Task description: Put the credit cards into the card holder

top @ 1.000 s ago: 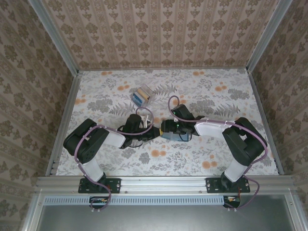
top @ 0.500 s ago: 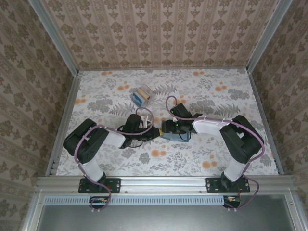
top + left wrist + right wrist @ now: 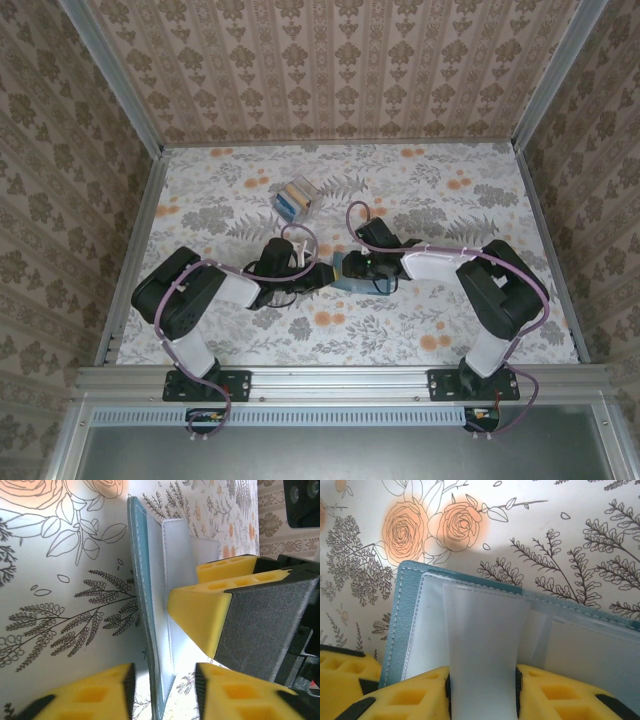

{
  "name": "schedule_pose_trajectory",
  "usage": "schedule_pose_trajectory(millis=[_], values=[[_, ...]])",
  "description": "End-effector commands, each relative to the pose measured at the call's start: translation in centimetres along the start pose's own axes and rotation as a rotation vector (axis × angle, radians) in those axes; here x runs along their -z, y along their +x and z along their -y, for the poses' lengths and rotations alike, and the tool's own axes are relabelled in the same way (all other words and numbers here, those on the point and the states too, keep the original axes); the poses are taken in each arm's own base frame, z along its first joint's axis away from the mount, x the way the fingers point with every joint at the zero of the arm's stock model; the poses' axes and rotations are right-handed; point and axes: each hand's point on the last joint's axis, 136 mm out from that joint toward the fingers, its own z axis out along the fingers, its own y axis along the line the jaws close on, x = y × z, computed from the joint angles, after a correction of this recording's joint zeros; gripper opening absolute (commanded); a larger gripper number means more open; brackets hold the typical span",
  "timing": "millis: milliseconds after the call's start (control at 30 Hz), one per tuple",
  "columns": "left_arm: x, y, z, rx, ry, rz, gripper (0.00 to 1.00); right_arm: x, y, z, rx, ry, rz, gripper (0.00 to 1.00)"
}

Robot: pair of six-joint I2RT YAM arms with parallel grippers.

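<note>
The card holder's stitched edge lies loose in my open left fingers, so they should pinch that edge (image 3: 157, 695) as my right gripper backs away.
The dark teal card holder (image 3: 357, 284) lies open at mid-table between both grippers. In the right wrist view its stitched teal edge (image 3: 399, 630) frames pale inner pockets. A whitish-grey plastic pocket of the holder (image 3: 482, 640) stands between the yellow pads of my right gripper (image 3: 482, 694), which is shut on its two sides. The pocket's far end meets the stitched edge. My left gripper (image 3: 162, 692) is open, its pads either side of the holder's edge (image 3: 145, 610) without touching it. From above, my left gripper (image 3: 318, 275) and right gripper (image 3: 346, 268) nearly meet. Credit cards (image 3: 296, 198) stay in a box.
A small clear plastic box (image 3: 293, 188) with blue and yellowish cards stands behind the grippers, left of centre. The right gripper's yellow pads (image 3: 200, 617) crowd close to my left fingers. Floral table cloth runs to metal rails at both sides.
My left gripper has opened and let go of the card holder's edge. My right gripper's jaws have closed in onto the holder's whitish plastic pocket, and the right arm has edged slightly left.
</note>
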Motion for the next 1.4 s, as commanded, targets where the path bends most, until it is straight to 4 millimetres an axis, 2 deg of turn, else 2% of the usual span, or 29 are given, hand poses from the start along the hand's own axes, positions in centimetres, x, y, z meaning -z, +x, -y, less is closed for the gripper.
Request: schedule_pose_trajectory(millis=[0,100,233,567,667,767,967,1067,1233,1367], values=[[0.1,-0.3,-0.4,-0.001,-0.004,0.011,0.46,0.3,0.3,-0.5,-0.015,-0.059,0.012,0.37],[-0.1,-0.4,-0.5,-0.01,-0.014,0.008,0.48,0.5,0.0,-0.7,-0.008,-0.077,0.025,0.36],[-0.7,-0.1,-1.7,-0.001,-0.066,-0.022,0.44,0.9,-0.2,-0.9,-0.006,-0.101,0.043,0.36],[-1.0,0.0,-2.4,0.003,-0.091,-0.019,0.03,1.6,-0.2,-0.3,0.004,-0.085,0.065,0.37],[-0.8,0.0,-2.7,0.015,-0.102,-0.014,0.0,2.4,-0.4,1.3,-0.004,0.013,0.093,0.47],[-0.4,0.0,-2.7,0.016,-0.112,0.004,0.0,4.2,-0.7,3.7,-0.009,0.171,0.15,0.54],[-0.2,-0.2,-2.4,0.017,-0.112,0.011,0.0,7.3,-0.8,7.0,0.002,0.405,0.183,0.58],[-0.4,-0.2,-2.3,0.013,-0.11,0.01,0.0,8.2,-0.9,6.4,0.013,0.398,0.191,0.6],[-0.2,-0.3,-2.1,0.021,-0.114,0.017,0.0,10.4,-1.5,2.9,0.014,0.249,0.248,0.62],[0.1,-0.4,-2.5,0.036,-0.132,0.043,0.0,11.8,-1.9,1.5,0.029,0.21,0.27,0.61]])
